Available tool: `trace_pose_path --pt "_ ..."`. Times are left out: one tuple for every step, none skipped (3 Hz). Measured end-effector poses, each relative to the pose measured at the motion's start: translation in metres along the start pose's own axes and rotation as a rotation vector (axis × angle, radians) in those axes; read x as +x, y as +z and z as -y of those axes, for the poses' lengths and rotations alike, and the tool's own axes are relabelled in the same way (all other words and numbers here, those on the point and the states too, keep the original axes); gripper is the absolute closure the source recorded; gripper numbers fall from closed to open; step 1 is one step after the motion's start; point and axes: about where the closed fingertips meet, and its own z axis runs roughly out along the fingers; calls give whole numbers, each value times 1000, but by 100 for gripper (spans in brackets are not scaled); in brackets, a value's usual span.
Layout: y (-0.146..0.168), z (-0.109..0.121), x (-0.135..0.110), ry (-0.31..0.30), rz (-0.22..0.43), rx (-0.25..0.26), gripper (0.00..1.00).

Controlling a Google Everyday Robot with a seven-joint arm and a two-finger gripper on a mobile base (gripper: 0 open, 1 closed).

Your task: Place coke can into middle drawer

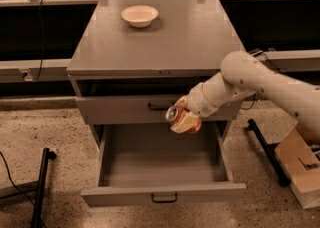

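My gripper needs to let go of the coke can near the centre of the open middle drawer [178,156], a little toward the cardboard box. The can now hangs roughly above that spot, but still too high to let go.
My gripper [183,119] is shut on the coke can [176,114], a small red-orange can with a silver end that faces the camera. It holds the can above the back right part of the open middle drawer [162,164], a wide grey tray with side walls and a small black handle [164,198] on its front. The can hangs just in front of the flat drawer front [125,108] above it. The tray holds nothing.
A cream bowl [139,15] sits at the back of the grey cabinet top [160,37]. A cardboard box [301,164] stands on the floor at the right, next to a black bar [265,149]. A black stand leg [41,184] is at the left.
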Motion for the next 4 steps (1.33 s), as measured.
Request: trace_pose_path --pt "7 18 -4 -4 16 65 100" --pt "21 18 -4 -9 36 38 100" --pt "65 19 7 -16 82 27 100" --pt "114 18 31 7 55 17 100"
